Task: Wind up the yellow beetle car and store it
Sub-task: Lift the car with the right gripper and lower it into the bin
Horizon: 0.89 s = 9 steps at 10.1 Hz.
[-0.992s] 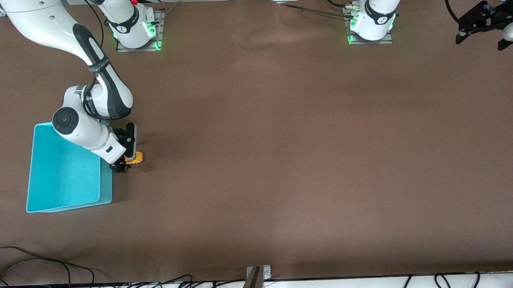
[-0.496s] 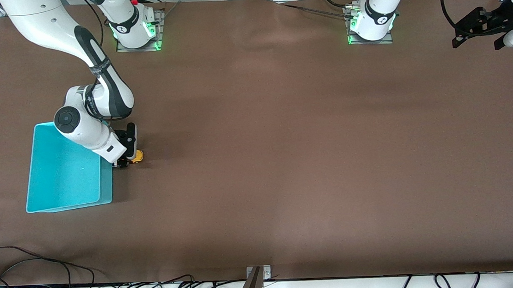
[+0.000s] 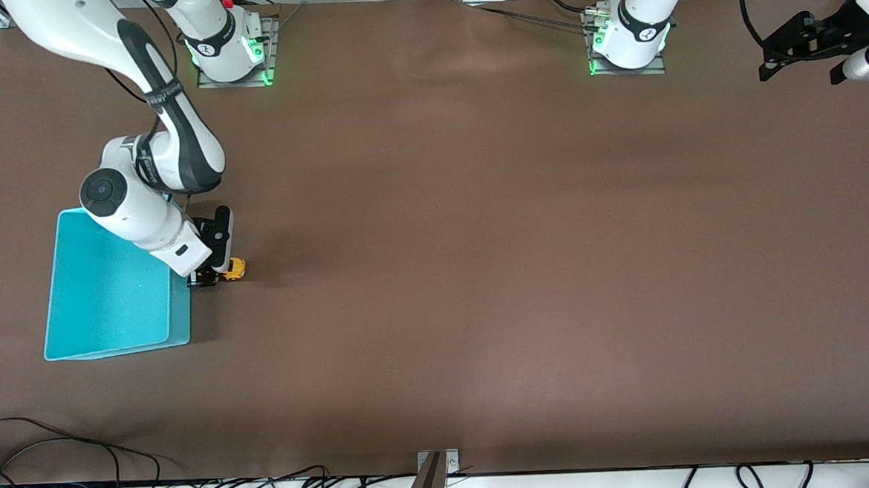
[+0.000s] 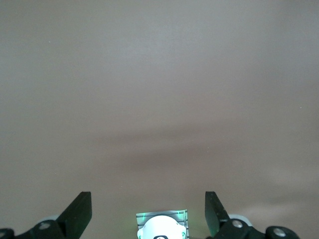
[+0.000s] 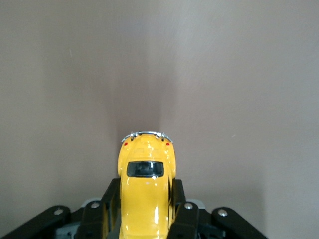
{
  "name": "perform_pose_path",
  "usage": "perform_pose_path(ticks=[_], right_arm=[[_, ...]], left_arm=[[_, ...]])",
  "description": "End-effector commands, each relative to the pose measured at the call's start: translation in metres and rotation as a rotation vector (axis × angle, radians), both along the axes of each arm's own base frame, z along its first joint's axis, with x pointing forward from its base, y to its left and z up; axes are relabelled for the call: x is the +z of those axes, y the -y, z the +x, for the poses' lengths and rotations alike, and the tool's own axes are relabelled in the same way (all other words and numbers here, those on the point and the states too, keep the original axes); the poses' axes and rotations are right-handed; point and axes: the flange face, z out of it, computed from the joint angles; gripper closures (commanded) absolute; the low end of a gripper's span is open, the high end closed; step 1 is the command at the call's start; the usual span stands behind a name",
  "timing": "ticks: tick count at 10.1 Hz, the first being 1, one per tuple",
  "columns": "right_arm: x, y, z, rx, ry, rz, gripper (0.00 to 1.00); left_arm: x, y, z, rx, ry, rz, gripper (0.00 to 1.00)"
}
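The robot's right gripper needs to release the yellow beetle car in the turquoise bin's end [image 3: 131, 248] farthest from the table-edge cables.
The yellow beetle car [image 3: 233, 269] [image 5: 146, 184] is a tiny rounded toy with dark windows, low over the brown table right beside the turquoise bin [image 3: 74, 322]. My right gripper [image 3: 209, 276] [image 5: 146, 199] is shut on its sides, and the car's chrome bumper end pokes out past the fingers [image 5: 110, 199]. Whether its wheels touch the table I cannot tell. My left gripper [image 3: 796, 50] [image 4: 148, 211] hangs open and empty over the table's edge at the left arm's end, waiting.
The turquoise bin is open-topped and holds nothing I can see; its wall [image 3: 182, 317] stands next to the right gripper. Cables [image 3: 82, 471] run along the table edge nearest the front camera, where a metal bracket [image 3: 432, 475] also sits.
The right gripper's fingers have closed on the car. The right arm's wrist has shifted slightly toward the robots' bases. The left gripper drifted a little to the left in the front view.
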Motion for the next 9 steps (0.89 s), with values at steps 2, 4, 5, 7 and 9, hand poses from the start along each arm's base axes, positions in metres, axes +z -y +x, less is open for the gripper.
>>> perform_pose_path(ticks=[2, 4, 5, 7, 9], right_arm=[[0.088, 0.02, 0.02, -0.087, -0.024, 0.002, 1.0], [0.098, 0.092, 0.025, -0.192, -0.047, -0.026, 1.0], [0.093, 0.121, 0.02, -0.24, -0.057, -0.036, 1.0], [0.07, 0.165, 0.005, -0.32, -0.072, -0.051, 1.0], [0.035, 0.185, -0.017, -0.354, -0.036, -0.063, 1.0]], left_arm=[[0.005, 0.007, 0.004, 0.025, -0.011, -0.014, 0.0], [0.006, 0.01, 0.004, 0.022, -0.01, -0.013, 0.0], [0.005, 0.009, 0.004, 0.024, -0.011, -0.013, 0.0], [0.001, 0.002, 0.005, 0.044, -0.016, -0.017, 0.0], [-0.002, 0.001, 0.005, 0.051, -0.014, -0.03, 0.0]])
